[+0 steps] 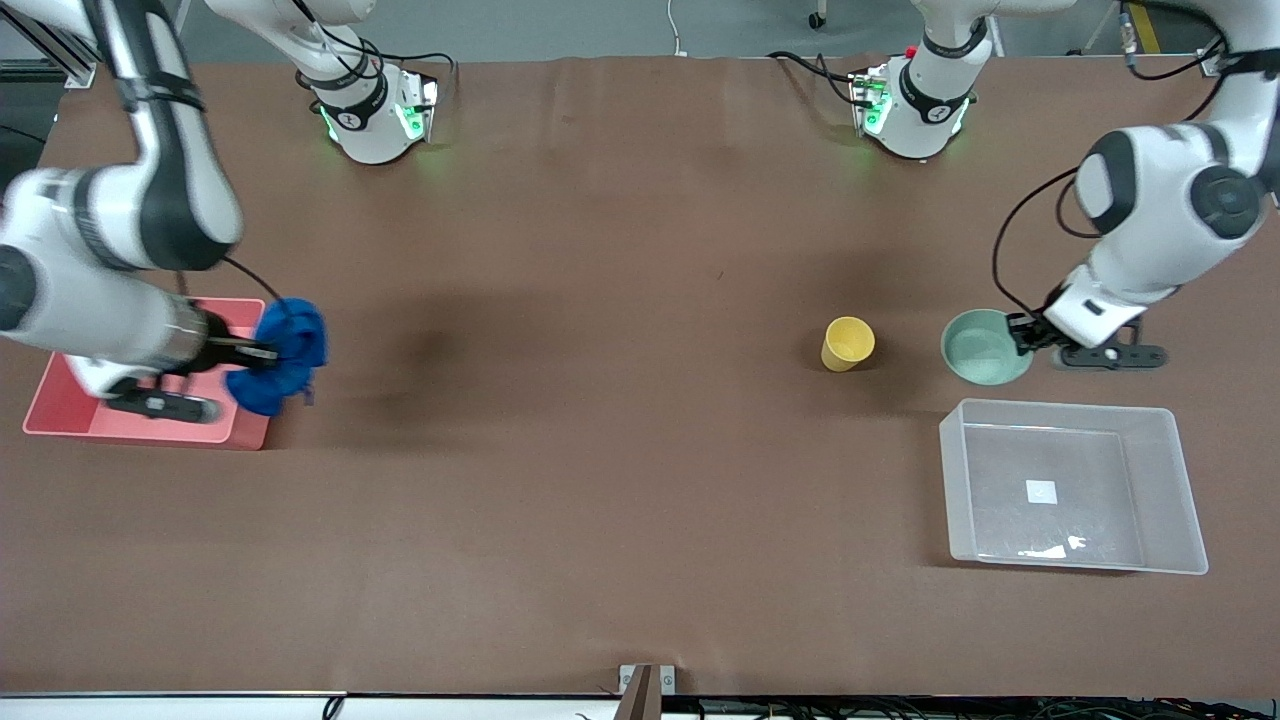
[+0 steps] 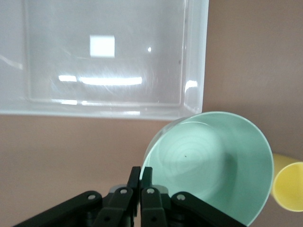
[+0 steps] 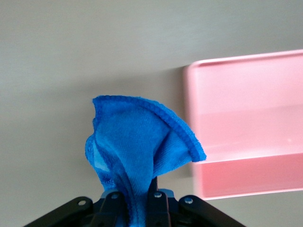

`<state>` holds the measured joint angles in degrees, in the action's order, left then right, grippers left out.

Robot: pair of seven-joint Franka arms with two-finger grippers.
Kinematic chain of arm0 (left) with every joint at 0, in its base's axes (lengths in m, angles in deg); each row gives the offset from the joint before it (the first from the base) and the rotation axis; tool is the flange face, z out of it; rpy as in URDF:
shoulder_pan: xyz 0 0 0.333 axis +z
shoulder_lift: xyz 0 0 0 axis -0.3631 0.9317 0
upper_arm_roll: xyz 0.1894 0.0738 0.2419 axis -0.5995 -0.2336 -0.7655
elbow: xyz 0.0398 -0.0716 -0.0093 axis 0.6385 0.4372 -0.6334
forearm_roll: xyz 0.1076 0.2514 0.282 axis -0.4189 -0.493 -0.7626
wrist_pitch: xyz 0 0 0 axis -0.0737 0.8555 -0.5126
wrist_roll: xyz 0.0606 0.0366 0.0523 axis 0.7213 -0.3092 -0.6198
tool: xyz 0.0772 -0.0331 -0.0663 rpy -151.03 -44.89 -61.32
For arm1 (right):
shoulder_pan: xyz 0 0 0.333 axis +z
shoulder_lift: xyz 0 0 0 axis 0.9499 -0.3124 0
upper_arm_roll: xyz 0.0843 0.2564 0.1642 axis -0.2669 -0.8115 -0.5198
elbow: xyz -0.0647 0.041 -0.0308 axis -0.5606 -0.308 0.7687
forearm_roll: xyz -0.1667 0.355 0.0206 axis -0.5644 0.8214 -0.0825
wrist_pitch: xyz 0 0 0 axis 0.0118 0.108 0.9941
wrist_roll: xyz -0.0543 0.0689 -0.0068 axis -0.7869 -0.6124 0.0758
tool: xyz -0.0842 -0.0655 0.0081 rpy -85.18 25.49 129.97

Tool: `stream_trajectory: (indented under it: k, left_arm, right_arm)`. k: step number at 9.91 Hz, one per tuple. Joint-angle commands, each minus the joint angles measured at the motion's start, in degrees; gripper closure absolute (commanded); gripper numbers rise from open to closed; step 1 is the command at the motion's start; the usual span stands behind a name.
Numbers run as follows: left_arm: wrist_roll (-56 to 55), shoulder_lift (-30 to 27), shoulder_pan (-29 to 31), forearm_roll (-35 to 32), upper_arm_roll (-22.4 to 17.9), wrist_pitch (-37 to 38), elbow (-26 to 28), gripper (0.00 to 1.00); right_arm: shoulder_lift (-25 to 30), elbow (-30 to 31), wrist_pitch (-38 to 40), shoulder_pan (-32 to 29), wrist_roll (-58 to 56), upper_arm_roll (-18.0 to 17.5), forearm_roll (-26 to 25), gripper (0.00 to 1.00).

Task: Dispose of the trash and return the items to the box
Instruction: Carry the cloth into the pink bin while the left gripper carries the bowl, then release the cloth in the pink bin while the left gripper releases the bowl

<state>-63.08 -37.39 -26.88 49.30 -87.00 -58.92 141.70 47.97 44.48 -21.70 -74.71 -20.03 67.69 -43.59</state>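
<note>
The robot's right gripper needs to release the blue cloth wad inside the pink bin (image 1: pixel 210 364), near the bin's side that faces the yellow cup.
My right gripper (image 1: pixel 262 352) is shut on the blue cloth wad (image 1: pixel 297 340) and holds it in the air over the edge of the pink bin (image 1: pixel 60 415). In the right wrist view the cloth (image 3: pixel 137 142) rises from between the fingers of that gripper (image 3: pixel 139 196), with the bin (image 3: pixel 246 118) beside it. My left gripper (image 1: pixel 1025 335) is shut on the rim of the mint-green bowl (image 1: pixel 985 348). In the left wrist view the bowl (image 2: pixel 213 165) is tilted in that gripper (image 2: pixel 141 174). The yellow cup (image 1: pixel 848 343) stands beside the bowl. The clear box (image 1: pixel 1000 480) is empty, nearer to the front camera than the bowl.
The clear box (image 2: pixel 104 71) and part of the yellow cup (image 2: pixel 289 187) also show in the left wrist view. The brown table (image 1: pixel 600 400) lies open between the pink bin and the cup. Both arm bases stand along the table's edge farthest from the front camera.
</note>
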Motion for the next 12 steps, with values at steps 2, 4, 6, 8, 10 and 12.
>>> stream_trajectory:
  k: [2,4,6,8,10,12]
  left_arm:
    - [3.1,21.7,0.2,1.3,-1.6,2.3,-22.6,1.00]
    - [7.4,31.1,0.2,6.2,-4.6,2.3,-34.6,1.00]
    - [10.6,37.1,0.4,12.4,-8.1,1.7,-37.7,1.00]
    - [11.1,40.0,0.0,15.8,-8.3,-1.6,-37.1,0.97]
    - [11.5,41.4,0.0,15.8,-8.3,-2.5,-35.2,0.94]
    - [11.5,41.6,0.0,15.2,-8.4,-2.5,-34.8,0.68]
  right_arm:
    - [-2.4,3.2,-7.7,-0.9,-20.3,12.7,0.1,0.99]
    - [-4.4,7.5,-15.9,-2.1,-29.0,15.9,0.9,0.99]
    - [-5.5,13.9,-23.6,-2.1,-28.9,16.0,1.2,0.98]
    - [-8.5,16.3,-28.8,-2.0,-28.9,15.9,1.2,0.94]
    - [-11.1,15.5,-29.2,-1.5,-28.9,15.5,1.2,0.13]
    - [-10.2,13.8,-28.8,-1.3,-28.3,14.6,1.3,0.00]
